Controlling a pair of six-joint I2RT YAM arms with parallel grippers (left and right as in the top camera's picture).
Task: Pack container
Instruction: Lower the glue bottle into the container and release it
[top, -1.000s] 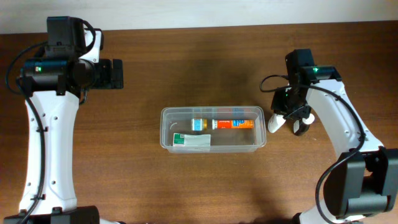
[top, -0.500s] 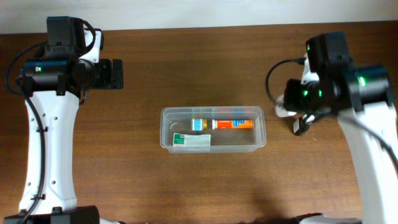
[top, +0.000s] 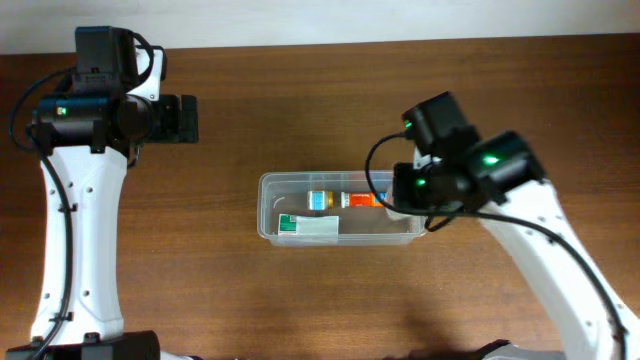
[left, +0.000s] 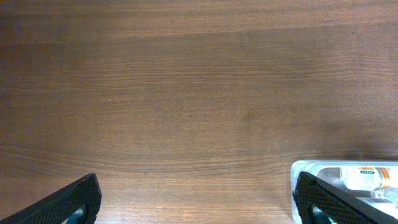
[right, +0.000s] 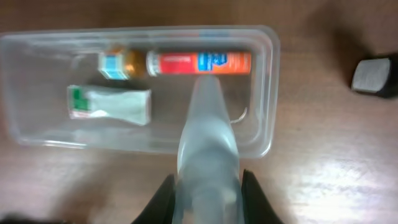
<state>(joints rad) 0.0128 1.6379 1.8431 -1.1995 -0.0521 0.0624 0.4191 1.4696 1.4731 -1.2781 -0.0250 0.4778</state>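
Observation:
Next, my right gripper puts the white tube down inside the clear plastic container (top: 400, 213) (right: 239, 96), next to the blue-labelled end of the orange tube.
The clear plastic container (top: 290, 193) lies at the table's middle, holding an orange tube (top: 358, 200), a small bottle (top: 319, 200) and a green-and-white carton (top: 308, 227). My right gripper (right: 208, 194) is shut on a white tube (right: 208, 146) and hovers over the container's right end (right: 264, 93); in the overhead view the arm (top: 440, 180) hides the jaws. The orange tube (right: 199, 63), bottle (right: 118, 63) and carton (right: 109, 103) show below it. My left gripper (left: 199, 205) is open and empty, above bare wood left of the container's corner (left: 311, 167).
A black bottle with a white cap is on the table right of the container. The left arm (top: 100, 110) stands at the far left. The wooden table's far edge runs along the top of the overhead view.
My right arm has swung left from the table right of the container to above its right end, carrying the white tube. The left arm has not moved.

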